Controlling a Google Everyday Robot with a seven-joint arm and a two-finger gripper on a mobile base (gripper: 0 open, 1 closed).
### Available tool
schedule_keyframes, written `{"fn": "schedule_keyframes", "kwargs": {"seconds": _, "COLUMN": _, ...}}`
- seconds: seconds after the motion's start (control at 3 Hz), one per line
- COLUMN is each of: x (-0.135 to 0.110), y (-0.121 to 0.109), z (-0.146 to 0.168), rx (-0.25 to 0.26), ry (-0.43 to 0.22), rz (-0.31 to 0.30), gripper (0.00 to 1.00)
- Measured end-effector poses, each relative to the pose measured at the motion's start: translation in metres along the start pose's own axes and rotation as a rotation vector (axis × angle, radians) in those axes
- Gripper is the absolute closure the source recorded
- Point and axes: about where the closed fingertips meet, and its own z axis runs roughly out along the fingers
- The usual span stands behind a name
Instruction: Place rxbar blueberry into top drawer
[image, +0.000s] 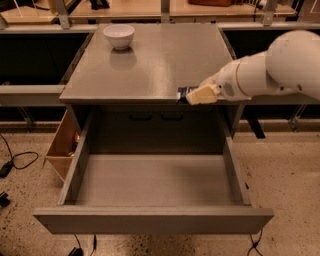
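Next, I release the rxbar blueberry, now hanging at the cabinet top's front edge, near the middle of the open top drawer's grey bottom (172, 175).
My gripper (192, 95) is shut on the rxbar blueberry (185, 93), a small dark bar with a pale patch, mostly hidden by the cream fingers (204, 94). It hangs at the front edge of the grey cabinet top (150, 60), right of centre, above the back of the top drawer. The top drawer (155, 180) is pulled fully open below, wide, shallow and grey. Nothing lies in it. My white arm reaches in from the right.
A white bowl (119, 36) stands at the back left of the cabinet top. A tan wooden box (62, 145) sits on the floor left of the drawer. Cables lie on the speckled floor at the left. Dark shelving flanks the cabinet.
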Motion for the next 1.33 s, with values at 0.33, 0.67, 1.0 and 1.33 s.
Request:
{"fn": "schedule_keyframes", "kwargs": {"seconds": 0.33, "x": 0.065, "y": 0.064, "z": 0.017, "rx": -0.159, "ry": -0.006, "rz": 0.017, "gripper": 1.00}}
{"fn": "schedule_keyframes", "kwargs": {"seconds": 0.67, "x": 0.122, "y": 0.119, "z": 0.045, "rx": -0.294, "ry": -0.051, "rz": 0.027, "gripper": 1.00}}
{"fn": "schedule_keyframes", "kwargs": {"seconds": 1.0, "x": 0.174, "y": 0.156, "z": 0.083, "rx": -0.370, "ry": -0.094, "rz": 0.106, "gripper": 1.00}}
{"fn": "schedule_keyframes", "kwargs": {"seconds": 1.33, "x": 0.191, "y": 0.165, "z": 0.097, "rx": -0.394, "ry": -0.102, "rz": 0.146, "gripper": 0.80}}
